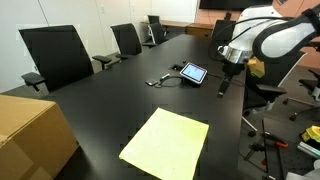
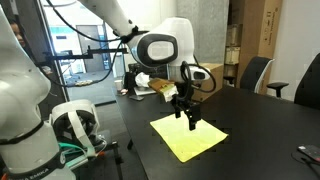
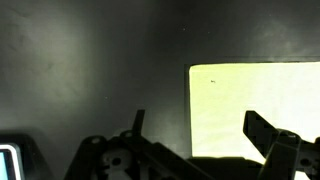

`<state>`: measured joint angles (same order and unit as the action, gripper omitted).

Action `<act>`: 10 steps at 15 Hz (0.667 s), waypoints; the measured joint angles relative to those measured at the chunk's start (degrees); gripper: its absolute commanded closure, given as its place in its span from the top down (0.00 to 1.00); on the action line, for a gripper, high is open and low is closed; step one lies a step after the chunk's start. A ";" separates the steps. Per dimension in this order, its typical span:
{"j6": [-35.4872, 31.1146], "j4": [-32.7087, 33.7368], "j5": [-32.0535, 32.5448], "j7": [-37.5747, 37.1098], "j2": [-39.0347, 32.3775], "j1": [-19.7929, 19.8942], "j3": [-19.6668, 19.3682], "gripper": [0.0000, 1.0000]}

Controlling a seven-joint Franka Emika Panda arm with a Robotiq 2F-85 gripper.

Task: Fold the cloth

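Next, my gripper will go to the pale-yellow cloth's far corner (image 1: 204,124) (image 3: 196,76), the one farthest from the tan cardboard box, and close there.
The pale-yellow cloth (image 1: 167,142) lies flat and spread out on the black table (image 1: 110,100), near the front edge. It also shows in an exterior view (image 2: 188,137) and fills the right part of the wrist view (image 3: 255,105). My gripper (image 1: 224,84) hangs in the air above the table, well above the cloth and apart from it; in an exterior view (image 2: 187,116) it is over the cloth's far part. In the wrist view the gripper (image 3: 195,130) has its two fingers wide apart with nothing between them.
A tablet (image 1: 193,73) with a cable lies mid-table. A tan cardboard box (image 1: 30,135) stands at the near corner. Black office chairs (image 1: 55,55) line the far side. A chair (image 2: 255,72) and cardboard boxes stand behind the table.
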<state>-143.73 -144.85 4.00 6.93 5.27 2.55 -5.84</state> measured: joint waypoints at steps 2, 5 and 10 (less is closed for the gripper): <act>-4.53 0.08 -0.92 -0.91 -4.35 -0.19 0.90 1.00; -11.83 0.76 -1.19 -1.91 -11.38 -0.27 1.92 1.00; -21.75 4.36 -1.51 -4.66 -23.29 -0.31 2.84 1.00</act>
<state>-165.48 -140.49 2.49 2.27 -18.02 2.25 -3.00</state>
